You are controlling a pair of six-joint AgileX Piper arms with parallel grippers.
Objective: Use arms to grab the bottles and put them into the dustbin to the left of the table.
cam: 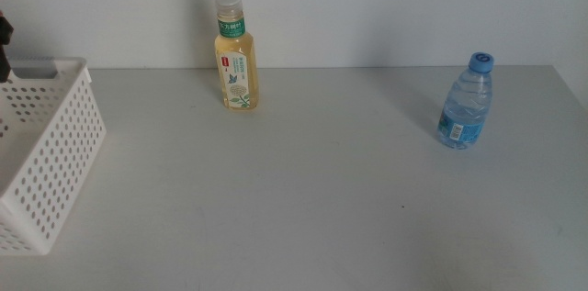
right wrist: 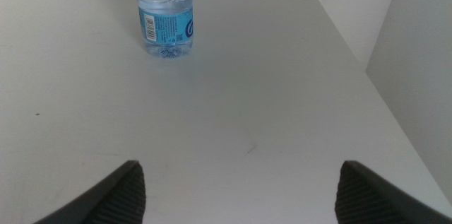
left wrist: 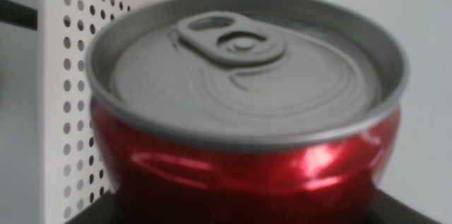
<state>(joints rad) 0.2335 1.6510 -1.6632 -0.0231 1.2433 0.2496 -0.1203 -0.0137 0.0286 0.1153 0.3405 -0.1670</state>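
Next, my left gripper releases the red soda can on the bottom of the dustbin, beside the dustbin's perforated side (cam: 16, 155) that faces the bottles.
A red soda can (left wrist: 247, 153) fills the left wrist view, with my left gripper (left wrist: 240, 217) shut on its sides; only dark jaw edges show at the lower corners. Right behind the can is the perforated white wall of the basket (left wrist: 70, 75). In the middle view the basket (cam: 46, 144) stands at the table's left edge, and a dark piece of the left arm (cam: 4, 48) shows above it. A pale-yellow bottle (cam: 236, 61) stands upright at the back. A blue-capped water bottle (cam: 466, 107) stands upright at the right. My right gripper (right wrist: 240, 189) is open, some way short of the water bottle (right wrist: 164, 19).
The light-grey table (cam: 303, 190) spreads wide between the basket and the two bottles. In the right wrist view the table's edge (right wrist: 353, 47) runs close beside the water bottle, with a white wall beyond it.
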